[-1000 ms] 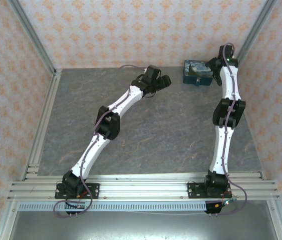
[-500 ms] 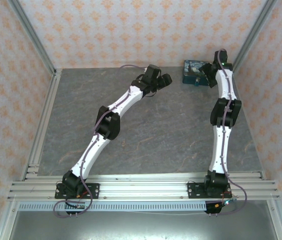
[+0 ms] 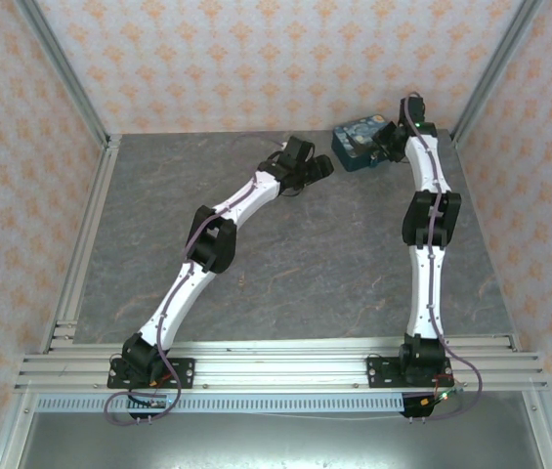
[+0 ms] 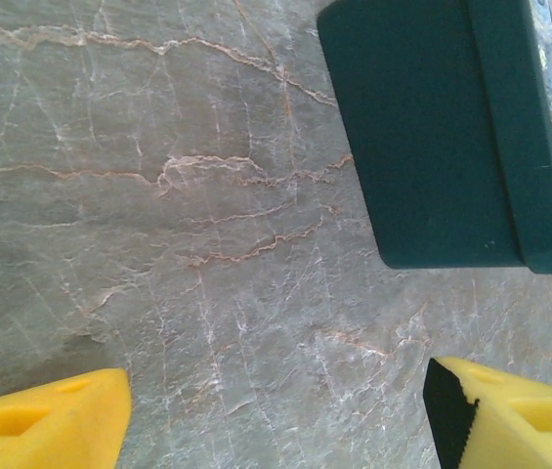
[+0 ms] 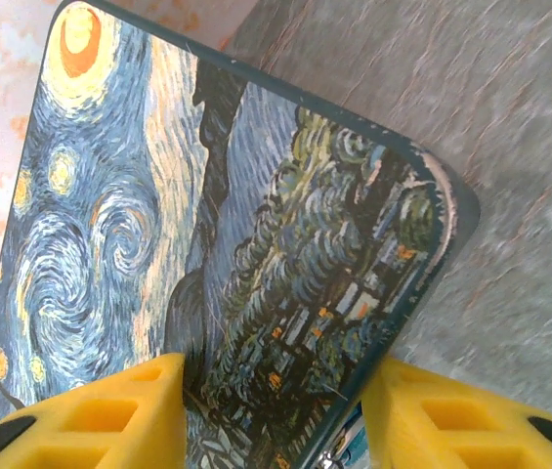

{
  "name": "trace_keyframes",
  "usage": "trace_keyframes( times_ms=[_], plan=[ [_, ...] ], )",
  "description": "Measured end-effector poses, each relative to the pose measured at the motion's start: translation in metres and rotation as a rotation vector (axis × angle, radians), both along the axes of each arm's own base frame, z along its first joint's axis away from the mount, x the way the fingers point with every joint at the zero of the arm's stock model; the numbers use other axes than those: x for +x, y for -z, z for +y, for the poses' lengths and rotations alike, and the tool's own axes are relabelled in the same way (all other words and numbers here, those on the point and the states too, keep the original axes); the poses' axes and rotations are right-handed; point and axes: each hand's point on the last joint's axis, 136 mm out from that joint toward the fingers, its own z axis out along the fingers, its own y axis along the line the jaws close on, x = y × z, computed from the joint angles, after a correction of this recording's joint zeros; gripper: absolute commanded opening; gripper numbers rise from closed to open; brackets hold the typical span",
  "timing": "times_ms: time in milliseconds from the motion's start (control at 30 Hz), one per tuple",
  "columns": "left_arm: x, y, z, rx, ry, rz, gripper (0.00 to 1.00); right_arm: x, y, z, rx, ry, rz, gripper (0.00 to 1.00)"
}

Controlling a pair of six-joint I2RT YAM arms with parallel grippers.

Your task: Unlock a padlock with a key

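Note:
I will draw the tin in with my right gripper, as it stands crooked by the back wall, then take the tin's cypress end with my left gripper to turn it straight.
The tiny teal-blue padlock (image 5: 352, 445) peeks out at the bottom edge of the right wrist view, a glint of silvery metal beside it, tucked against the near side of the Starry Night tin (image 5: 236, 234). My right gripper (image 5: 274, 425) is open and straddles the tin's near corner: one yellow finger (image 5: 100, 420) lies over the painted lid and the other sits outside the tin's edge, by the padlock. From above, the right gripper (image 3: 391, 147) touches the tin (image 3: 357, 144) at the back of the table. My left gripper (image 4: 276, 430) is open over bare stone, just short of the tin's dark teal side (image 4: 422, 137).
The tin stands close to the patterned back wall (image 3: 256, 59), and a metal frame post (image 3: 486, 68) rises at the back right. The left gripper (image 3: 319, 166) hovers just left of the tin. Grey marbled table (image 3: 305, 264) stretches between the arms.
The right arm has swung left, and the tin has slid and turned leftward with it, closer to the left gripper. The left gripper has barely shifted.

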Motion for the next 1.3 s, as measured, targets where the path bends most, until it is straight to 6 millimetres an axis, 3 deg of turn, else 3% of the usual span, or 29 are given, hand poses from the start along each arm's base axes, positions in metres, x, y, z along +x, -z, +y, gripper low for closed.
trace_keyframes(
  times_ms=[267, 567, 667, 900, 1033, 1133, 1300],
  plan=[
    [-0.012, -0.019, 0.018, 0.044, -0.013, 0.019, 0.81, -0.039, 0.002, 0.050, 0.039, -0.084, 0.049, 0.45],
    [-0.036, -0.056, 0.083, 0.053, -0.088, 0.018, 0.81, -0.100, 0.004, 0.124, 0.113, -0.116, 0.077, 0.45],
    [-0.045, -0.053, 0.102, 0.067, -0.112, 0.036, 0.81, -0.119, 0.005, 0.151, 0.148, -0.122, 0.075, 0.45],
    [-0.092, -0.015, 0.136, 0.138, -0.128, 0.143, 0.80, -0.166, 0.007, 0.219, 0.211, -0.154, 0.067, 0.46],
    [-0.100, -0.022, 0.150, 0.147, -0.134, 0.139, 0.74, -0.190, 0.006, 0.235, 0.223, -0.143, 0.066, 0.49],
    [-0.096, -0.024, 0.156, 0.166, -0.123, 0.131, 0.63, -0.205, 0.005, 0.241, 0.197, -0.154, 0.078, 0.60],
    [-0.068, -0.053, 0.160, 0.183, -0.109, 0.066, 0.67, -0.228, -0.002, 0.231, 0.075, -0.182, 0.108, 0.75]
  ],
)
